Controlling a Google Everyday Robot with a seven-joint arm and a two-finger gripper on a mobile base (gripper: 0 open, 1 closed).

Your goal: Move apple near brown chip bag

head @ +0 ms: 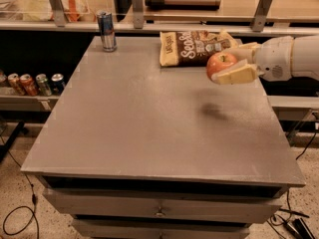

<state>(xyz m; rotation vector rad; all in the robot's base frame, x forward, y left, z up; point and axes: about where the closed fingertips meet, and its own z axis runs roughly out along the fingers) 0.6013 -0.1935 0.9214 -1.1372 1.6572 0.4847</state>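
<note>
Next, my gripper releases the apple on the table [220,62] against the end of the brown chip bag farthest from the silver-blue can.
My gripper [230,62] comes in from the right and is shut on the red-orange apple [220,63], holding it in the air above the grey table [139,123]. The apple's shadow falls on the table below it. The brown chip bag [197,47] lies flat at the table's far edge, right of centre, with white lettering up. The apple hangs just in front of the bag's right end and overlaps it in the view.
A slim silver-blue can [105,31] stands upright at the table's far left corner. Several cans [30,82] sit on a low shelf to the left. A counter with metal posts [137,5] runs behind the table. Drawers are below the front edge.
</note>
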